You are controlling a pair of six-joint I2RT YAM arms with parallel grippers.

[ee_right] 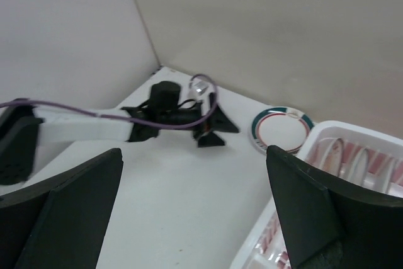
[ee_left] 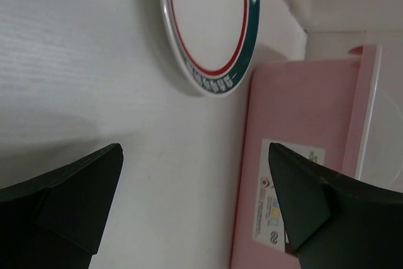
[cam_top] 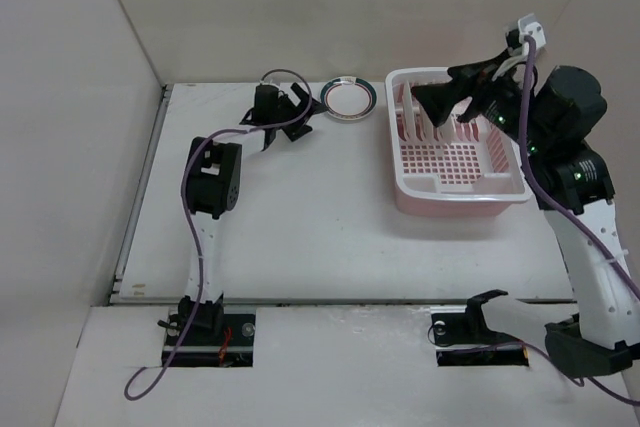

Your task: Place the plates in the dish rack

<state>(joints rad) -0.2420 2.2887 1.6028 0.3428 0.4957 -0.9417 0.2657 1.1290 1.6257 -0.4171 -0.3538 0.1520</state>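
Note:
The robot's left gripper should next go to the white plate's rim [cam_top: 324,107] [ee_left: 181,66] on the side away from the dish rack and close there.
One white plate with a dark teal rim [cam_top: 348,97] lies flat on the table at the back; it also shows in the left wrist view [ee_left: 208,23] and the right wrist view [ee_right: 281,129]. My left gripper [cam_top: 307,115] is open and empty, low over the table just left of this plate [ee_left: 195,200]. The pink-and-white dish rack [cam_top: 455,187] stands to the right, its pink side wall [ee_left: 296,155] close to the left gripper. Some plates [ee_right: 345,155] stand upright in the rack's left end. My right gripper [cam_top: 435,97] is open and empty above that end [ee_right: 195,206].
Beige walls close in the table at the back and on both sides. The left arm [cam_top: 215,177] stretches along the table's left half, with its purple cable [ee_right: 75,108] looping over it. The rack [ee_right: 327,137] sits near the right wall.

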